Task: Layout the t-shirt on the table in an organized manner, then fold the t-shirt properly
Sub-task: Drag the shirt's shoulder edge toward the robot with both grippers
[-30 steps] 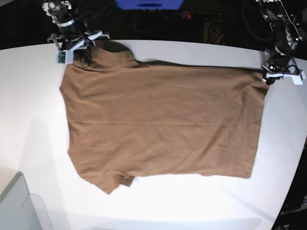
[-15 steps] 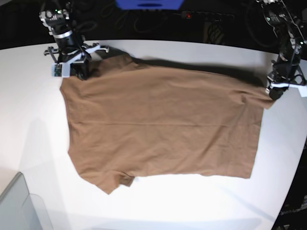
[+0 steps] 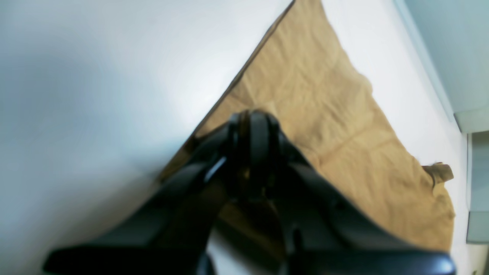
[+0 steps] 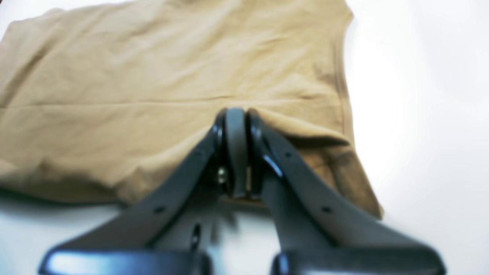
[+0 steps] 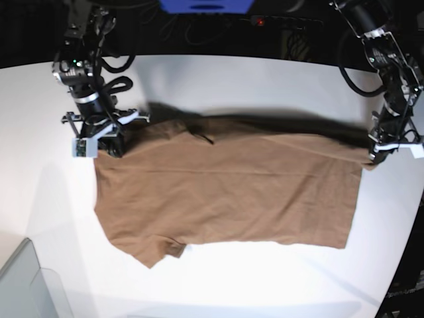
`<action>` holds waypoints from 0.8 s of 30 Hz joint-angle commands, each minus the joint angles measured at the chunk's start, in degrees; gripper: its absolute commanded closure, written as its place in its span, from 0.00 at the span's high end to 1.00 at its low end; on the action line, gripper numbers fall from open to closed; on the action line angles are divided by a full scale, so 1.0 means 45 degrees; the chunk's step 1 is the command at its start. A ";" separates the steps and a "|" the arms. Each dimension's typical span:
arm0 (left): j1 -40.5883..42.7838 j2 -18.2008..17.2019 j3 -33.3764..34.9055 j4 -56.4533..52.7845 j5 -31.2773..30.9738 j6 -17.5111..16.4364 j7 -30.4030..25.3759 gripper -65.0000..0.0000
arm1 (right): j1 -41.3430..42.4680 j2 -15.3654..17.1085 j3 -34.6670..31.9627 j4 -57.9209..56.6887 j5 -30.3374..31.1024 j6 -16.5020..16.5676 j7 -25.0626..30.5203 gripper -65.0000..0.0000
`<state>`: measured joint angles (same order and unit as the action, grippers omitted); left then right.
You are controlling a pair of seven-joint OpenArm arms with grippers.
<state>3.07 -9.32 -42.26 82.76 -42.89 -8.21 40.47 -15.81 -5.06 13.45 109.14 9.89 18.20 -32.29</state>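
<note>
My left gripper will open from the t-shirt's top layer, where it sits short of the bottom layer's edge, then take the bottom layer's corner (image 3: pixel 170 171) and pull it back.
The brown t-shirt (image 5: pixel 225 192) lies spread on the white table (image 5: pixel 265 73), its far edge raised off the surface and drawn toward the front. My right gripper (image 5: pixel 109 142) is shut on the shirt's far left corner. In the right wrist view its fingertips (image 4: pixel 235 114) pinch a ridge of the t-shirt (image 4: pixel 153 76). My left gripper (image 5: pixel 379 154) is shut on the far right corner. In the left wrist view the closed gripper (image 3: pixel 252 118) grips the cloth's edge, and the t-shirt (image 3: pixel 336 114) stretches away from it toward a sleeve.
A grey translucent bin corner (image 5: pixel 26 285) sits at the table's front left and shows again as the bin (image 3: pixel 473 122). Dark cables and a blue object (image 5: pixel 205 5) lie beyond the table's far edge. The table's curved edge runs close by on the right.
Both grippers have moved toward the front of the table with the shirt's far edge. That edge has come forward over the shirt, and the visible cloth is now shorter front to back.
</note>
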 commanded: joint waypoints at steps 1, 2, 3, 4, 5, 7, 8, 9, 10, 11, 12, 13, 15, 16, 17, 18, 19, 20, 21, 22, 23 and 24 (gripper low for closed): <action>-0.0301 -0.0185 -0.0015 0.0021 -0.0129 -0.0100 -0.0211 0.00 | 0.0281 0.0060 0.0009 0.0020 0.0137 0.0049 0.0251 0.00; -0.0497 -0.0185 -0.0015 -0.0155 -0.0129 -0.0100 -0.0211 0.00 | 0.0437 0.0060 0.0009 -0.0156 0.0137 0.0049 0.0251 0.00; -0.0712 -0.0243 -0.0015 -0.0272 -0.0129 -0.0100 -0.0211 0.00 | 0.0574 0.0138 0.0009 -0.0313 0.0137 0.0049 0.0251 0.00; -0.0888 -0.0341 -0.0015 -0.0389 -0.0129 -0.0081 -0.0211 0.00 | 0.0730 0.0255 0.0009 -0.0488 0.0137 0.0049 0.0251 0.00; -0.1083 -0.0400 0.0082 -0.0487 -0.0129 -0.0061 -0.0211 0.00 | 0.0867 0.0314 0.0009 -0.0684 0.0137 0.0049 0.0251 0.00; -0.1337 -0.0497 0.0571 -0.0662 -0.0129 -0.0022 -0.0211 0.00 | 0.1121 0.0333 0.0009 -0.0938 0.0137 0.0049 0.0270 0.00; -0.1435 -0.0673 0.0786 -0.0741 -0.0129 -0.0022 -0.0211 0.00 | 0.1219 0.0372 0.0009 -0.1016 0.0137 0.0049 0.0270 0.00; -0.1610 -0.0830 0.1137 -0.0858 -0.0129 -0.0022 -0.0211 0.00 | 0.1297 0.0489 0.0009 -0.1094 0.0137 0.0049 0.0270 0.00; -0.1728 -0.0947 0.1469 -0.0995 -0.0129 -0.0022 -0.0211 0.00 | 0.1375 0.0548 0.0009 -0.1114 0.0137 0.0049 0.0270 0.00; -0.1825 -0.1064 0.1821 -0.1170 -0.0129 -0.0022 -0.0211 0.00 | 0.1434 0.0548 -0.0010 -0.1172 0.0137 0.0049 0.0270 0.00; -0.1845 -0.1181 0.2055 -0.1307 -0.0129 -0.0022 -0.0211 0.00 | 0.1512 0.0548 -0.0010 -0.1211 0.0137 0.0049 0.0270 0.00; -0.1864 -0.1259 0.2251 -0.1463 -0.0129 -0.0022 -0.0290 0.00 | 0.1512 0.0548 -0.0010 -0.1289 0.0137 0.0049 0.0270 0.00; -0.1884 -0.1279 0.2368 -0.1678 -0.0129 -0.0003 -0.0329 0.01 | 0.1531 0.0568 -0.0010 -0.1465 0.0137 0.0049 0.0329 0.00; -0.1942 -0.1279 0.2368 -0.1678 -0.0129 -0.0003 -0.0329 0.01 | 0.1629 0.0568 -0.0010 -0.1504 0.0137 0.0049 0.0349 0.00; -0.2040 -0.1279 0.2368 -0.1678 -0.0129 -0.0003 -0.0329 0.01 | 0.1687 0.0568 -0.0010 -0.1621 0.0137 0.0049 0.0329 0.00; -0.2060 -0.1279 0.2368 -0.1698 -0.0129 -0.0003 -0.0329 0.01 | 0.1746 0.0568 -0.0010 -0.1739 0.0137 0.0049 0.0329 0.00; -0.2060 -0.1279 0.2368 -0.1698 -0.0129 -0.0003 -0.0329 0.01 | 0.1766 0.0568 -0.0010 -0.1875 0.0137 0.0049 0.0368 0.00; -0.2060 -0.1298 0.2368 -0.1717 -0.0109 -0.0003 -0.0329 0.01 | 0.1785 0.0568 -0.0010 -0.1993 0.0137 0.0049 0.0368 0.00; -0.2079 -0.1318 0.2368 -0.1737 -0.0109 -0.0003 -0.0329 0.01 | 0.1785 0.0587 -0.0010 -0.2090 0.0137 0.0049 0.0388 0.00; -0.2099 -0.1357 0.2368 -0.1815 -0.0109 -0.0003 -0.0329 0.01 | 0.1824 0.0587 -0.0010 -0.2168 0.0137 0.0049 0.0407 0.00; -0.2118 -0.1533 0.2348 -0.1952 -0.0109 -0.0003 -0.0329 0.01 | 0.1961 0.0587 -0.0010 -0.2188 0.0137 0.0049 0.0407 0.00; -0.2138 -0.1611 0.2348 -0.2089 -0.0109 -0.0003 -0.0329 0.01 | 0.2020 0.0587 -0.0010 -0.2247 0.0137 0.0049 0.0407 0.00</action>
<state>-5.61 -15.25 -31.35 72.53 -42.72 -7.86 40.07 -7.86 -2.70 13.45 98.15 9.87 18.20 -31.99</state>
